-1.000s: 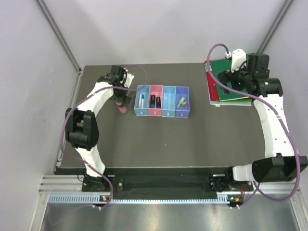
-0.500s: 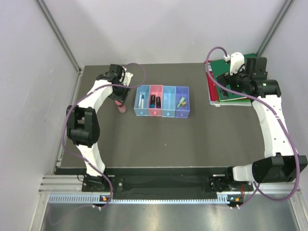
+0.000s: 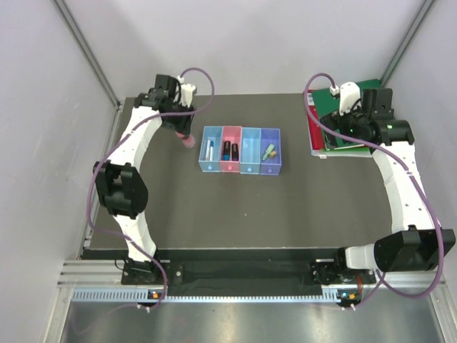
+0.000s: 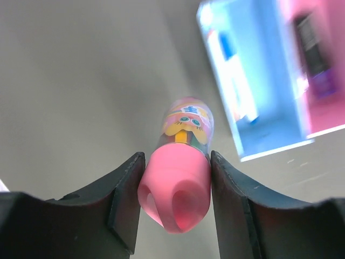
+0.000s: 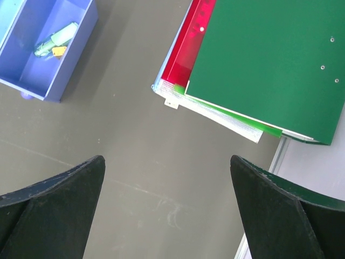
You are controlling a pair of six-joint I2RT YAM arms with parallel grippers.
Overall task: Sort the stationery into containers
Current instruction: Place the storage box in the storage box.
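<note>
The left gripper should release the little bottle in the empty light blue bin (image 3: 251, 153) between the pink and violet bins.
My left gripper (image 4: 177, 162) is shut on the pink cap of a little bottle (image 4: 186, 121), which hangs above the table left of the containers (image 3: 240, 172); in the top view the bottle (image 3: 188, 140) sits under the left gripper (image 3: 183, 131). The left light blue bin (image 4: 269, 145) holds a blue-white pen (image 4: 232, 70). The pink bin (image 3: 230, 167) holds two dark markers. A pale green marker (image 5: 56, 36) and a tan nub (image 5: 58, 51) lie in the violet bin (image 5: 32, 91). My right gripper (image 5: 167, 162) is open over bare table beside the binder.
A large green binder (image 5: 269, 59) lies on a red folder (image 5: 188, 48) at the table's back right corner. The third bin (image 3: 250, 150), light blue, shows nothing inside. Grey walls close in the table on both sides.
The left gripper closed on the pink-capped bottle, lifted it off the table and carried it toward the back. The right arm shifted slightly.
</note>
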